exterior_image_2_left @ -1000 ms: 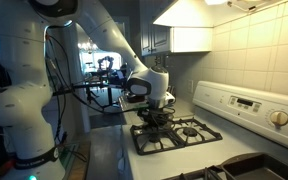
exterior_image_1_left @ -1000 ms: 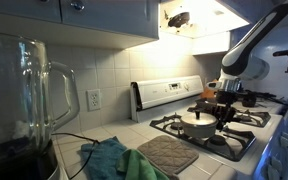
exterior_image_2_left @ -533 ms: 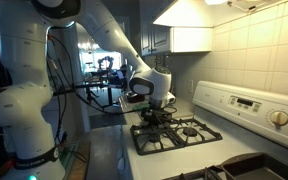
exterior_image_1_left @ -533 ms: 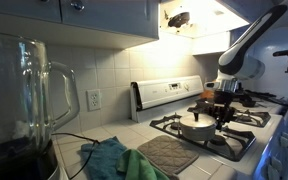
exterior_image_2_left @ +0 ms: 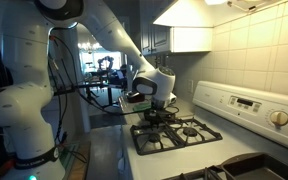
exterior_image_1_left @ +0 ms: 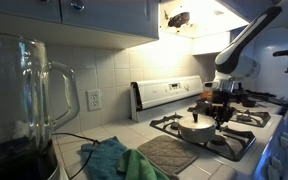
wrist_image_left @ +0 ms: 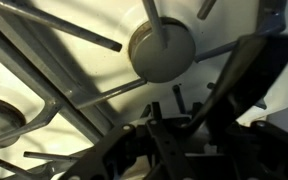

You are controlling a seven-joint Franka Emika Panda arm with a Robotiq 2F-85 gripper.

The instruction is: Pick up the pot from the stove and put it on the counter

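I should use my gripper to set the small silver pot down on the grey quilted mat's edge (exterior_image_1_left: 191, 152) beside the white stove.
The small silver pot (exterior_image_1_left: 196, 128) hangs slightly tilted just over the front grate of the white stove (exterior_image_1_left: 236, 138), at the end nearest the counter (exterior_image_1_left: 92, 137). My gripper (exterior_image_1_left: 222, 110) is at the pot's right side and looks shut on its dark handle. In the wrist view the jaws (wrist_image_left: 174, 125) close around a thin dark bar, with a grate and a round burner cap (wrist_image_left: 162, 50) below. The pot's body does not show there. In an exterior view the gripper (exterior_image_2_left: 152, 106) hovers over the stove's far burner (exterior_image_2_left: 156, 122).
A dark rectangular pan (exterior_image_1_left: 216, 92) stands on the rear burner behind the gripper. On the counter lie a grey quilted mat (exterior_image_1_left: 169, 154) and a teal cloth (exterior_image_1_left: 114, 158). A glass blender jar (exterior_image_1_left: 24, 105) stands close in front. The stove's back panel (exterior_image_2_left: 249, 105) lines the wall.
The arm has shifted slightly toward the counter side. The pot has moved with it and stays at about the same height and tilt.
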